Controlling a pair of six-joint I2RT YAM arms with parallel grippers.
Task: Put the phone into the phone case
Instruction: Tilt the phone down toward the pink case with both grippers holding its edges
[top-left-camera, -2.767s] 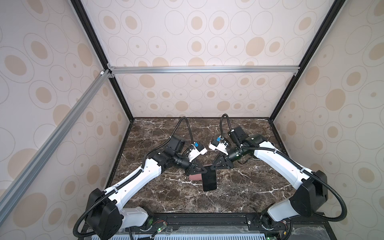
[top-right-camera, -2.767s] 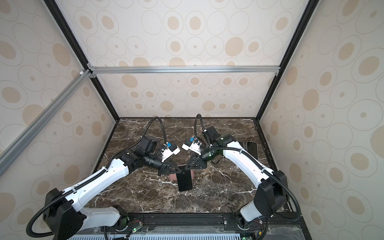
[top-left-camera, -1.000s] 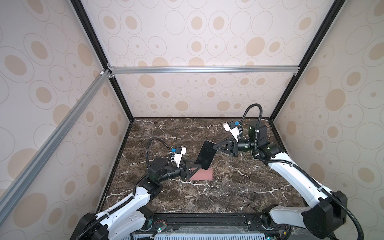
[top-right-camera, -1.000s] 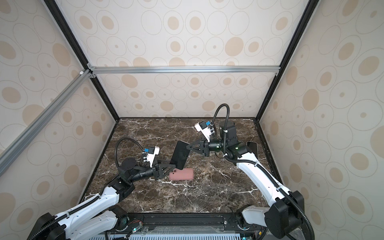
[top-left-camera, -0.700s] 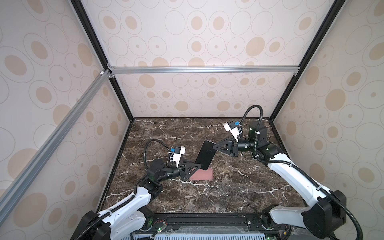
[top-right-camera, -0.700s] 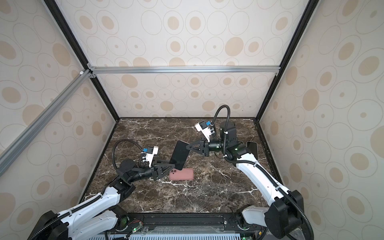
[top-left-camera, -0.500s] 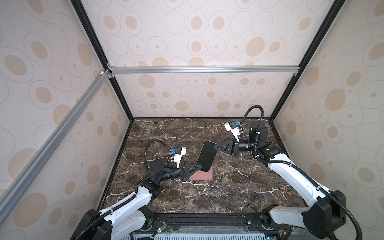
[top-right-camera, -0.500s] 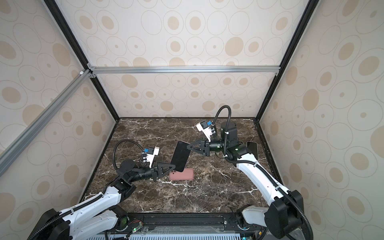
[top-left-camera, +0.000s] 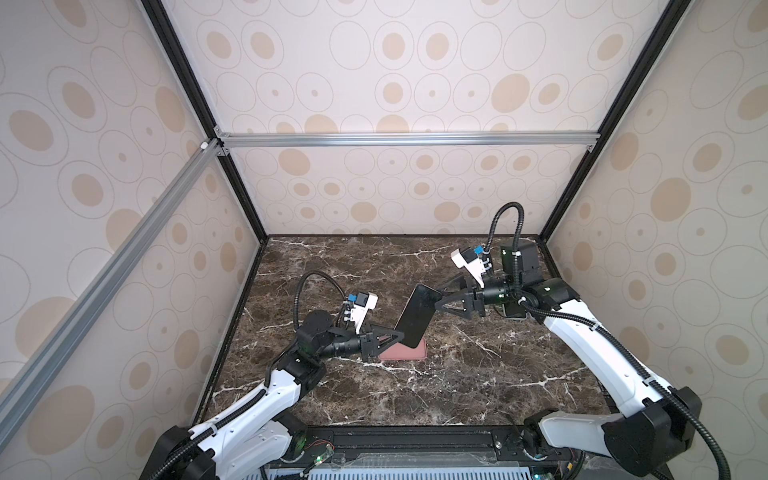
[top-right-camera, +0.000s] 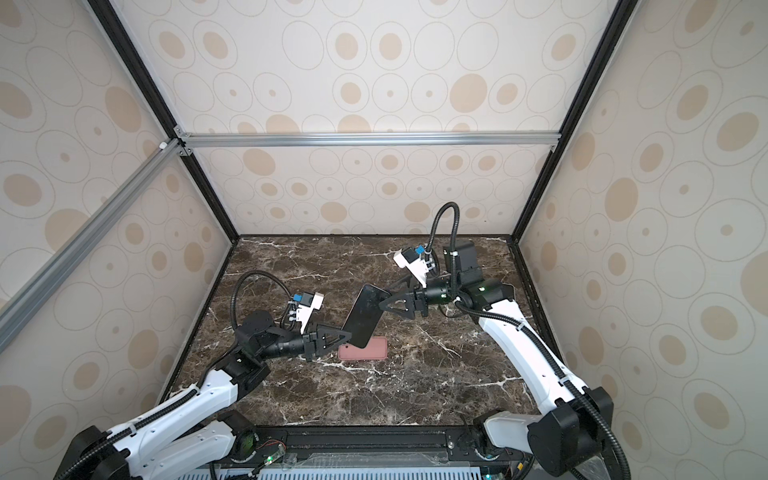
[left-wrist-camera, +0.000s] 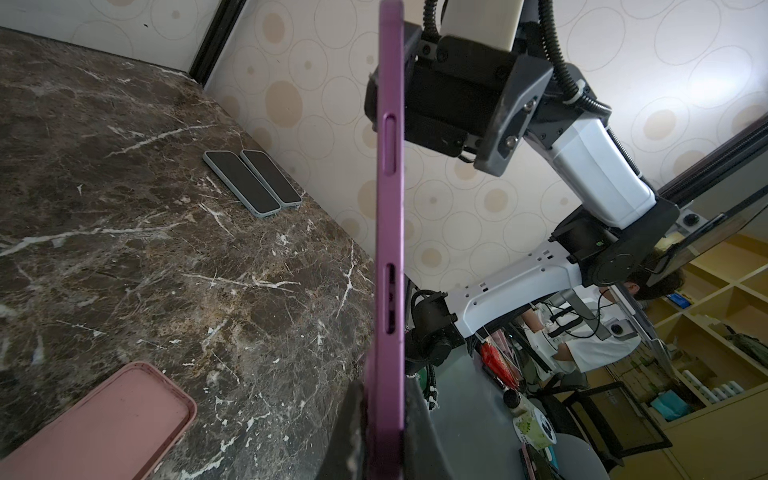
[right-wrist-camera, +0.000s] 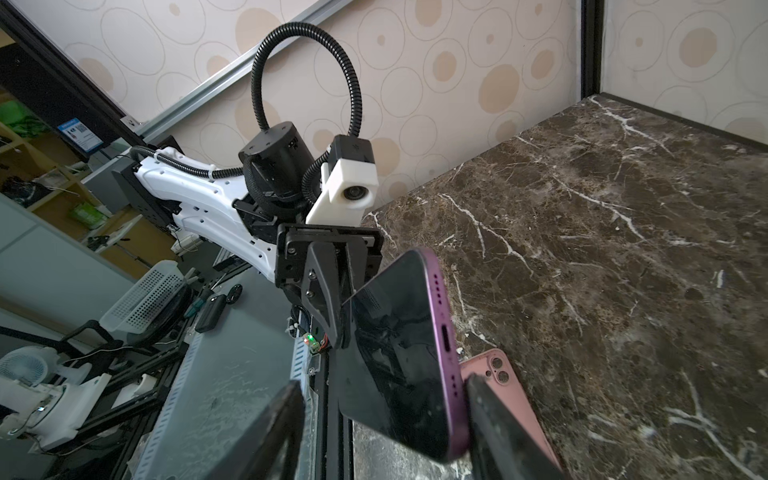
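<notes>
My right gripper needs to line up with the slanted phone and grip the phone's upper end (top-left-camera: 427, 294) before my left gripper opens.
The phone (top-left-camera: 417, 316) (top-right-camera: 365, 318), purple-edged with a dark screen, hangs tilted in the air over the middle of the table. My left gripper (top-left-camera: 401, 334) (left-wrist-camera: 384, 399) is shut on its lower end. My right gripper (top-left-camera: 440, 301) (right-wrist-camera: 380, 386) stands open around the upper end: one finger (right-wrist-camera: 488, 407) rests against the purple edge (right-wrist-camera: 442, 332) and the other stands well off the screen. The pink phone case (top-left-camera: 405, 352) (top-right-camera: 363, 348) (right-wrist-camera: 511, 399) lies flat on the marble, hollow side up, just below the phone.
Two more cased phones (left-wrist-camera: 241, 183) (left-wrist-camera: 272, 178) lie side by side at the table's far right edge near the wall, mostly hidden behind my right arm in both top views. Patterned walls close in three sides; a black rail (top-left-camera: 415, 436) runs along the front.
My left gripper has closed on the phone's lower end. My right gripper's jaws have just parted from the upper end. The phone has tipped slightly further.
</notes>
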